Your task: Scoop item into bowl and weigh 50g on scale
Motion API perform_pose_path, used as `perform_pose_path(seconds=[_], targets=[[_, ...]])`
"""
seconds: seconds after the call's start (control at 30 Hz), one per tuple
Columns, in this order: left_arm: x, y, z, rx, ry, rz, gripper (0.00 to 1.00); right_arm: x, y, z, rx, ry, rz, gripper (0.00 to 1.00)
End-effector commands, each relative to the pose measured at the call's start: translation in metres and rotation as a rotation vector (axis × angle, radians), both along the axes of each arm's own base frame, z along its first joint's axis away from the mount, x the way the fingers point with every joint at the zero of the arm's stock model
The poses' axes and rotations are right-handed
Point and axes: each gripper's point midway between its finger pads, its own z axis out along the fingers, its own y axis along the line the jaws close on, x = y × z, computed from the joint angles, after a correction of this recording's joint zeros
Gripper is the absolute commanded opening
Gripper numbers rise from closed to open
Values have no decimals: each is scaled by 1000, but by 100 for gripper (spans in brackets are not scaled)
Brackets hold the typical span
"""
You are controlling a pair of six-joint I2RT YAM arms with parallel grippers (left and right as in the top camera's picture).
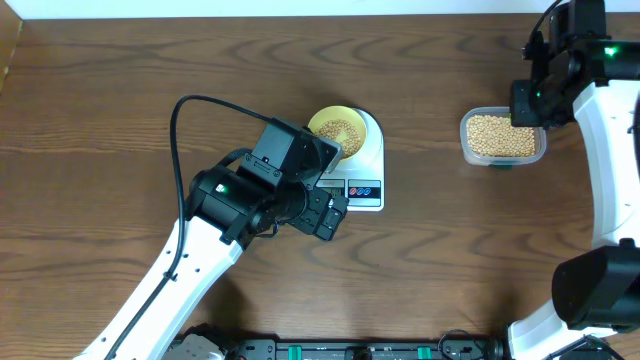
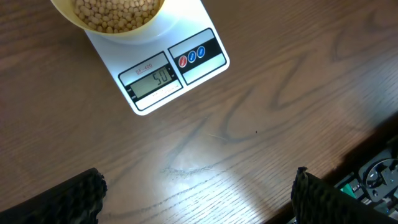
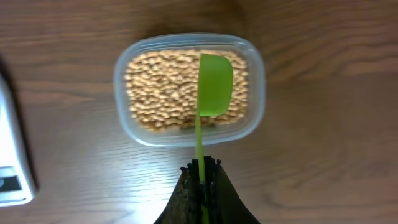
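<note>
The robot's right gripper needs to release the green scoop, now hanging over the beans, across the front rim of the clear tub (image 1: 487, 156) (image 3: 155, 129), with the scoop's cup on the beans.
The pale yellow bowl (image 1: 335, 128) stands on the white scale (image 1: 372, 140) and holds tan beans (image 2: 115, 9). In the left wrist view the scale's display (image 2: 152, 78) reads 50. My left gripper (image 2: 199, 186) hovers open over bare table in front of the scale, nothing between its fingers (image 2: 74, 193). My right gripper (image 3: 202, 167) is shut on the handle of a green scoop (image 3: 214, 84). The scoop's cup hangs over the beans (image 3: 155, 87) in a clear tub (image 3: 255, 81), and I see no beans in the cup.
The clear tub (image 1: 503, 138) sits at the right of the table, under the right arm (image 1: 525, 100). The scale's corner (image 3: 12, 155) shows at the left of the right wrist view. The table's front edge and dark rail (image 2: 373, 174) lie near the left gripper.
</note>
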Motion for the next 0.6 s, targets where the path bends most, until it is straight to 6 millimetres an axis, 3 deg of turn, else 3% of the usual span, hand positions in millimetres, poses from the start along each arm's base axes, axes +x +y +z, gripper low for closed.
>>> perform_pose_path(seconds=[0.0, 0.33, 0.57], targets=[[0, 0, 0, -7, 4, 1, 98, -3, -13, 6, -85, -7, -52, 1], [0, 0, 0, -7, 4, 1, 98, -12, -20, 11, -253, 27, -55, 1], [0, 0, 0, -7, 4, 1, 98, -16, 2, 12, -299, 41, 10, 1]])
